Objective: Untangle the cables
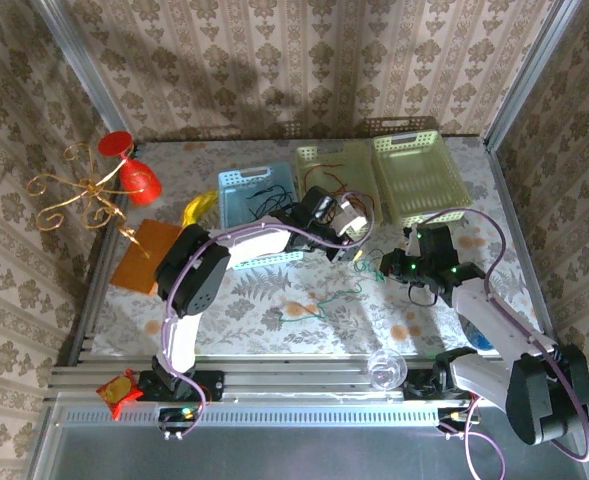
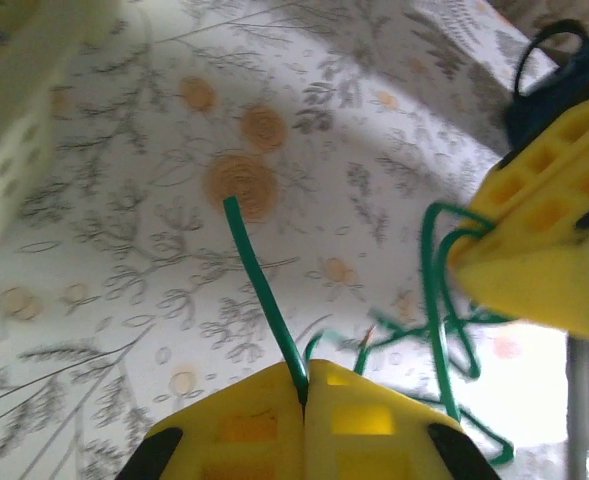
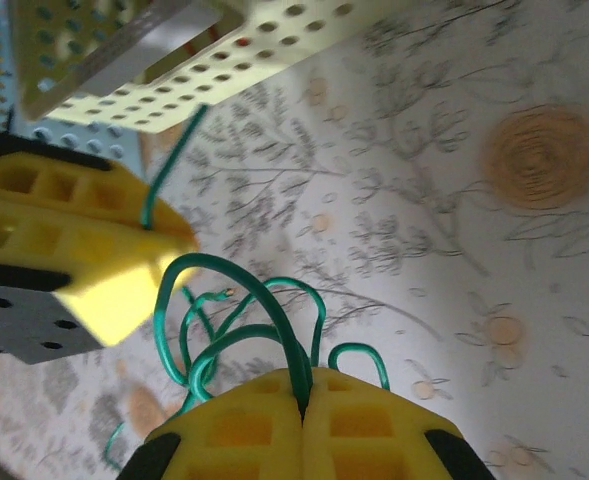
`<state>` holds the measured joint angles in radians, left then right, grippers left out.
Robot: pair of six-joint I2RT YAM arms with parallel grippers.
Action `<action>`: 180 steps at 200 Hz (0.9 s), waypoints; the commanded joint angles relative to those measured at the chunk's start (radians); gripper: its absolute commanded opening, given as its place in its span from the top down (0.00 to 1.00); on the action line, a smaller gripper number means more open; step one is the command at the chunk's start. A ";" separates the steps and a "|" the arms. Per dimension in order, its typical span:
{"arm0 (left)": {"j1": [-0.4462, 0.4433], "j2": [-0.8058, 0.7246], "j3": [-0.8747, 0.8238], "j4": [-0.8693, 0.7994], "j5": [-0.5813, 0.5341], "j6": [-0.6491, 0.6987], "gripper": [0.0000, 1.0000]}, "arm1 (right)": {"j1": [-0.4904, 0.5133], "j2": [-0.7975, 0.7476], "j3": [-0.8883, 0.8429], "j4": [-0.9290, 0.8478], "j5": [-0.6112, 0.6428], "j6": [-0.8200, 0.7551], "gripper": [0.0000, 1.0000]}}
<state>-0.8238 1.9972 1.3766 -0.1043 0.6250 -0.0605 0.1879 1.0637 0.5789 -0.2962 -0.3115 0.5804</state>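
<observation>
The robot's right gripper holds one tall loop next to the tangled green loops, so it should open and grab the tangle [image 3: 196, 372] while the left gripper pulls its piece of cable.
A green cable [image 1: 319, 303] lies in loose loops on the floral tablecloth, and strands rise to both grippers near the table's middle. My left gripper [image 2: 304, 388] is shut on one green strand [image 2: 262, 290], which sticks out past its yellow fingertips. My right gripper [image 3: 304, 398] is shut on another loop of the same green cable [image 3: 236, 290]. In the top view the left gripper [image 1: 359, 248] and the right gripper [image 1: 387, 266] hang close together, fingertips almost facing. Thin black cables [image 1: 266, 192] lie in the blue basket, and a reddish cable [image 1: 326, 162] in a pale green basket.
A blue basket [image 1: 232, 182] and two pale green baskets [image 1: 309, 152] [image 1: 444, 180] stand at the back. A curly gold wire stand [image 1: 74, 190], a red cup [image 1: 140, 180] and an orange sheet [image 1: 142, 255] sit at the left. A clear glass [image 1: 385, 370] stands at the near edge.
</observation>
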 commanded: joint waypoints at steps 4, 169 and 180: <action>0.046 -0.108 -0.100 0.074 -0.125 -0.051 1.00 | -0.007 -0.034 0.017 -0.104 0.233 0.034 1.00; 0.126 -0.324 -0.260 0.089 -0.163 -0.053 1.00 | -0.070 0.080 0.012 -0.182 0.249 0.041 0.57; 0.125 -0.322 -0.259 0.087 -0.159 -0.049 1.00 | -0.070 0.066 0.010 -0.183 0.236 0.026 0.56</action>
<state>-0.6918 1.6882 1.0859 0.0051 0.4721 -0.1276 0.1204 1.1641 0.5983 -0.4435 -0.0864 0.6315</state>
